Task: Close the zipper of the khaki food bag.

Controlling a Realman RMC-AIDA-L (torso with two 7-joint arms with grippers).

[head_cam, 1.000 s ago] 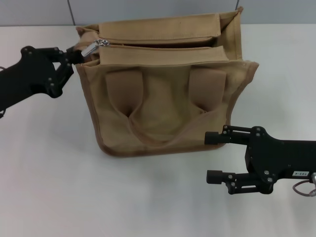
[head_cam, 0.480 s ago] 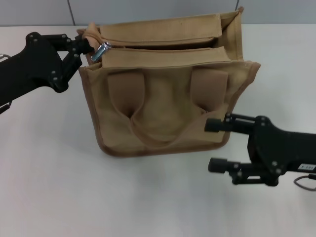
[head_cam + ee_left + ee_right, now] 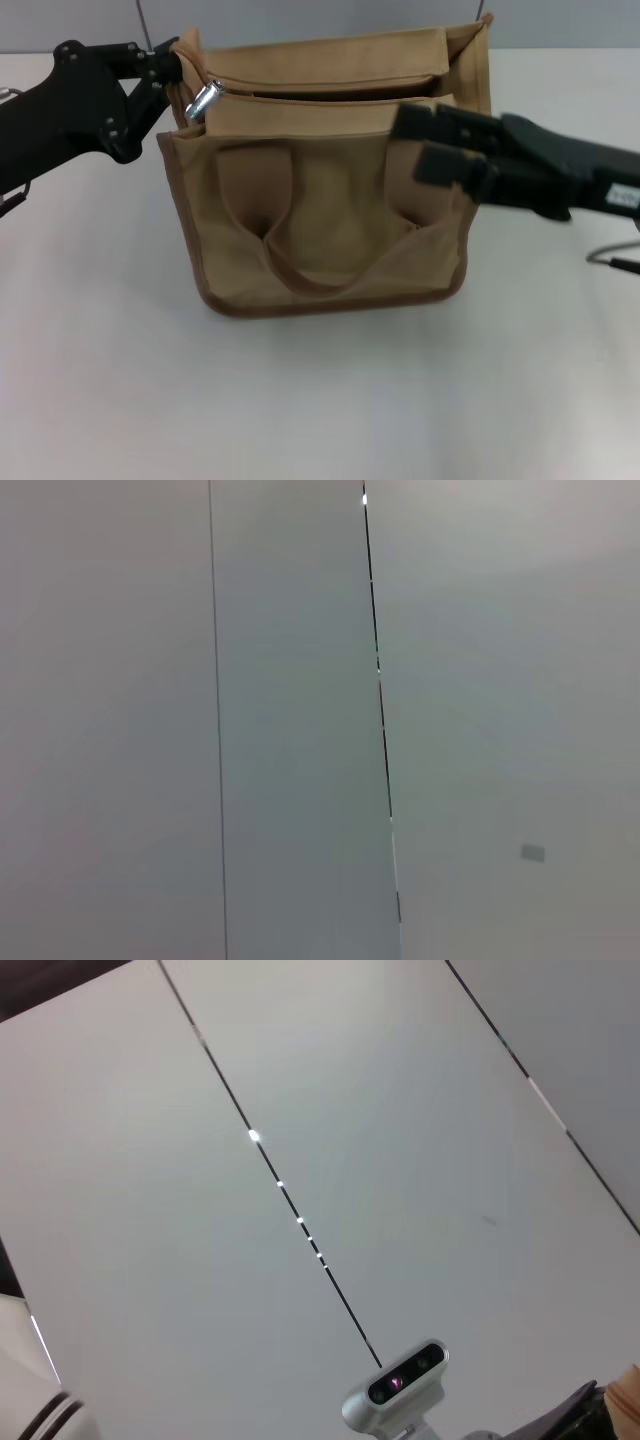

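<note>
The robot's right gripper should close on the silver pull tab [image 3: 204,101] of the bag's zipper, beside the bag's corner that the left gripper holds.
The khaki food bag [image 3: 330,215] stands upright mid-table in the head view, with handle straps hanging down its front. Its zipper [image 3: 330,95] runs along the top with a dark gap showing. The silver slider and pull tab [image 3: 205,100] sit at the left end. My left gripper [image 3: 172,66] is shut on the bag's top left corner, just beside the slider, and holds it raised. My right gripper [image 3: 428,143] is open and hovers in front of the bag's top right edge. A sliver of tan fabric [image 3: 627,1400] shows in the right wrist view.
The bag stands on a white table [image 3: 320,400] with a grey wall panel behind it. A thin cable [image 3: 612,263] lies at the right edge. The left wrist view shows only wall panels. The right wrist view shows wall panels and a small mounted camera [image 3: 397,1388].
My right gripper has risen from the table at the bag's lower right to its top right edge. My left gripper has closed in on the top left corner and lifted it with the slider.
</note>
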